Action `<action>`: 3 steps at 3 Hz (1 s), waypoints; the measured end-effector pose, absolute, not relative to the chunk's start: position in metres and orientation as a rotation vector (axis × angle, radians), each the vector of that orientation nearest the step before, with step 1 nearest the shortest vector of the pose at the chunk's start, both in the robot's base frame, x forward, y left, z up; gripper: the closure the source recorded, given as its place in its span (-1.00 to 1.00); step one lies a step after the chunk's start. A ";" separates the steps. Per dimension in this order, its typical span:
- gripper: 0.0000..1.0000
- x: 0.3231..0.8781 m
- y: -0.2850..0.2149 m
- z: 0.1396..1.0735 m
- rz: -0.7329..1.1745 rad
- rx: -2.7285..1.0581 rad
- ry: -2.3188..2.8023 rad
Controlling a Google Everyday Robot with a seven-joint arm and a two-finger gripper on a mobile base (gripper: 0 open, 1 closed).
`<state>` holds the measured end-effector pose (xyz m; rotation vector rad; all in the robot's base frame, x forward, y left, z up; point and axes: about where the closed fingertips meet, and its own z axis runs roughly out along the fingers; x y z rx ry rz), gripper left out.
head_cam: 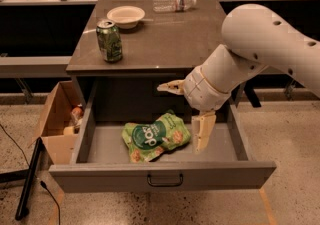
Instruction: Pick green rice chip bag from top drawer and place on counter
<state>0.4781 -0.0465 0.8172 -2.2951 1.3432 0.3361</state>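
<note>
Next, my gripper closes on the bright end [171, 130] of the green rice chip bag, just beside its dark green logo.
The green rice chip bag [155, 137] lies flat in the middle of the open top drawer [215, 175], its dark green logo facing up. My gripper [186, 111] hangs over the drawer just right of the bag and slightly above it. It is open wide and empty: one tan finger [170, 87] points left, the other [202, 131] points down beside the bag's right edge. The white arm comes in from the upper right. The counter [170, 44] is the dark top of the cabinet above the drawer.
On the counter stand a green soda can [109, 40] at the front left, a white bowl [126, 16] behind it and a plastic bottle [173, 3] lying at the back. An open cardboard box [54, 119] sits on the floor left of the drawer.
</note>
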 end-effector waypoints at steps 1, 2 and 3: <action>-1.00 0.481 -0.045 0.811 0.332 -2.294 1.343; -1.00 0.519 -0.050 0.800 0.252 -2.305 1.324; -1.00 0.563 -0.053 0.790 0.184 -2.330 1.306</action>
